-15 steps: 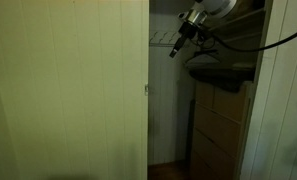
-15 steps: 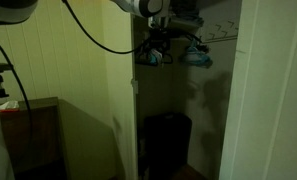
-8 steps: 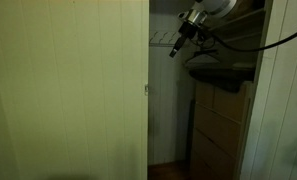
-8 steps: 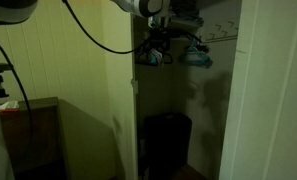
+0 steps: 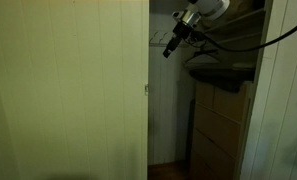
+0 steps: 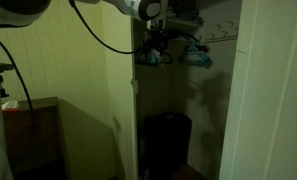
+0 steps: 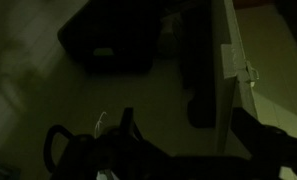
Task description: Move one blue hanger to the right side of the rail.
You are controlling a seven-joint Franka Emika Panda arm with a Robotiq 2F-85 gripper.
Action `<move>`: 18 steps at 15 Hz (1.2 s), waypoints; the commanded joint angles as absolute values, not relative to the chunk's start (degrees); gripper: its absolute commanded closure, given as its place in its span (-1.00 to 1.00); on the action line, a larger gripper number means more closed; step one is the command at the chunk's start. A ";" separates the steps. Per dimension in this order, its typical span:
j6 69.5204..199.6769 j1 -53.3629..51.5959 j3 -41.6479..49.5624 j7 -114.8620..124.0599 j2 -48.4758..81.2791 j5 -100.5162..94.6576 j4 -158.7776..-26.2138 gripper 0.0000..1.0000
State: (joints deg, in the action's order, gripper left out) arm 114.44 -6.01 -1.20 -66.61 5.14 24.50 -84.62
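Note:
The robot's gripper will next go to the blue hanger [image 5: 154,43] in the bunch on the rail, beside the edge of the pale closet door, and close there.
The closet is dim. In an exterior view the gripper [image 6: 154,44] is up at the rail [image 6: 216,38], right at a bunch of light-blue hangers [image 6: 150,57]. Another blue hanger [image 6: 197,58] hangs further right on the rail. The fingers are open and not closed on a hanger. In an exterior view the gripper [image 5: 171,48] points down and left beside the door edge, in front of a row of coat hooks. In the wrist view the fingers [image 7: 183,140] are only dark silhouettes at the bottom.
A pale closet door [image 5: 68,90] stands open close to the arm. A wooden drawer unit [image 5: 220,125] fills one side of the closet. A dark suitcase [image 6: 165,142] stands on the floor below, and also shows in the wrist view [image 7: 108,45].
The gripper and wrist have shifted slightly toward the door edge. The hangers look unchanged.

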 commanded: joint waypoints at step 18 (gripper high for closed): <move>116.10 -4.90 -5.83 -75.13 23.25 33.44 -62.57 -0.15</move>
State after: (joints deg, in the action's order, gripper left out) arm 116.64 -5.38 -4.80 -73.00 18.64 31.17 -68.79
